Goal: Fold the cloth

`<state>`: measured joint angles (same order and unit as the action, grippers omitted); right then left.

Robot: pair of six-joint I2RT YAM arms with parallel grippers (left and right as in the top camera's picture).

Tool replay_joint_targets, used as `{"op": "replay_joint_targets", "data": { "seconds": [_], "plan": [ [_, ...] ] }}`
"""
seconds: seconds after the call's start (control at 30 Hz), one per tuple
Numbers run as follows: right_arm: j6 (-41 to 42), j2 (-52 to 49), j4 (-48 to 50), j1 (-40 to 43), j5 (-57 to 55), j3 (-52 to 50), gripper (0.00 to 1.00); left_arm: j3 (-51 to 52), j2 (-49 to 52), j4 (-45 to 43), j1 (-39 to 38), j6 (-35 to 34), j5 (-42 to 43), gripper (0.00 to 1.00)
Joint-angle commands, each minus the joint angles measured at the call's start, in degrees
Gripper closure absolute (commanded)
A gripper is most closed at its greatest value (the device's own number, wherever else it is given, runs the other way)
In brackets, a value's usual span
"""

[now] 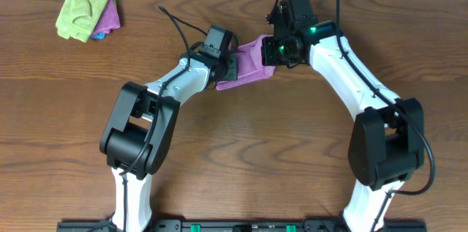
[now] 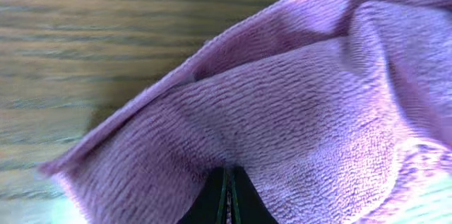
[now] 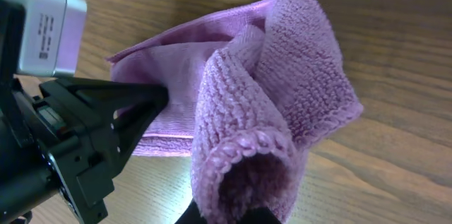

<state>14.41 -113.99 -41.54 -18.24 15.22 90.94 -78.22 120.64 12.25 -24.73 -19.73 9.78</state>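
Next, my right gripper lets go of the raised fold on the purple cloth's opposite edge (image 1: 221, 76) (image 3: 138, 114), once my left gripper has moved out of the way. The end it holds is now still raised, while the rest of the cloth lies on the wood.
The purple cloth (image 1: 247, 65) lies bunched between my two grippers at the middle of the table, with only its right end raised above the wood. My left gripper (image 1: 228, 66) is shut over the cloth's left part, without holding it. In the left wrist view the cloth (image 2: 304, 111) fills most of the frame, and the dark fingers (image 2: 220, 199) are closed in front of it at the bottom. My right gripper (image 1: 272, 50) is shut on the cloth's right end. In the right wrist view that end of the cloth (image 3: 282, 90) curls into a loop over the right gripper (image 3: 233, 217), with the left gripper (image 3: 85, 132) at the left side of the frame.
A stack of a lime-green cloth (image 1: 79, 12), a smaller pinkish-purple one (image 1: 108, 14) and a blue one lies at the table's far left corner. The bare wooden table (image 1: 241, 151) stretches between the two arm bases.
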Motion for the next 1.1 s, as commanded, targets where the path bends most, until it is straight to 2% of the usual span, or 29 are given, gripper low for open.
{"op": "replay_joint_targets", "data": {
  "seconds": [0.0,0.23,0.33,0.47,0.8,1.07],
  "plan": [
    [-0.81,-0.02,-0.7,-0.22,-0.87,-0.09,0.99,0.74,0.92,-0.48,-0.15,-1.51,2.14,0.94],
    [-1.66,-0.02,-1.79,-0.22,-0.87,-0.09,0.99,0.74,-3.17,0.79,0.07,1.55,1.07,0.95],
    [-1.66,-0.02,-1.79,-0.22,-0.83,-0.09,0.99,0.72,-8.85,3.13,0.07,4.79,-4.68,0.94],
    [-1.9,-0.02,-1.4,-0.72,-0.83,-0.09,0.99,0.74,-16.24,9.07,0.07,6.49,-9.14,0.94],
    [-5.29,-1.7,2.69,-5.66,-3.28,-0.2,0.99,0.74,-33.64,26.01,0.07,6.43,-9.35,0.94],
    [-5.51,-6.16,4.79,-7.06,-3.21,-0.22,0.99,0.74,-47.84,32.89,0.04,6.45,-9.35,0.94]
  ]
}}
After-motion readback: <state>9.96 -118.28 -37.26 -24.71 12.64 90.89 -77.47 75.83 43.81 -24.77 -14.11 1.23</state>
